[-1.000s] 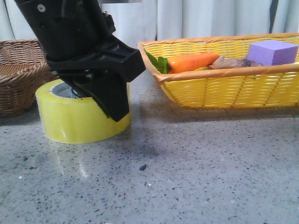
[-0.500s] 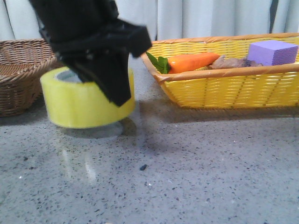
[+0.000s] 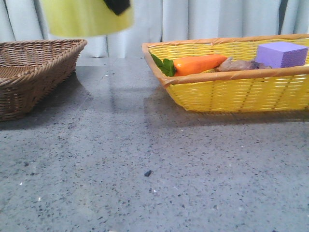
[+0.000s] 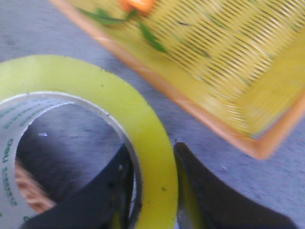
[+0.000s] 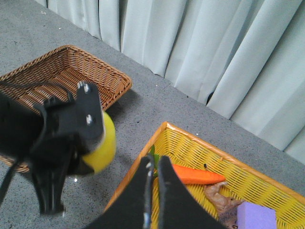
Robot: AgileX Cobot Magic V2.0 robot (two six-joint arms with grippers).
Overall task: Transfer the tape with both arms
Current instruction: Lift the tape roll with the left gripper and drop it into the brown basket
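My left gripper is going to release the tape, now high above the table, inside the brown wicker basket [image 3: 11, 66], laying it flat on the woven bottom.
The tape [image 3: 84, 18], a wide yellow-green roll, hangs high above the table at the front view's top left edge. In the left wrist view my left gripper [image 4: 155, 188] is shut on the tape [image 4: 147, 143], one finger inside the white core and the other outside the wall. The right wrist view shows the tape [image 5: 102, 145] in the black left arm [image 5: 57, 138] above the table between the two baskets. High over the yellow basket, my right gripper [image 5: 153, 164] is shut with nothing between its fingers.
A brown wicker basket [image 3: 34, 72] stands at the left. At the right, a yellow basket [image 3: 231, 94] holds a carrot [image 3: 198, 64], a purple foam cube [image 3: 281, 54] and a brownish lump [image 3: 241, 65]. A small dark speck [image 3: 147, 173] lies on the grey table.
My left gripper has lifted the tape off the table, straight up to the top edge of the front view. The baskets have not moved.
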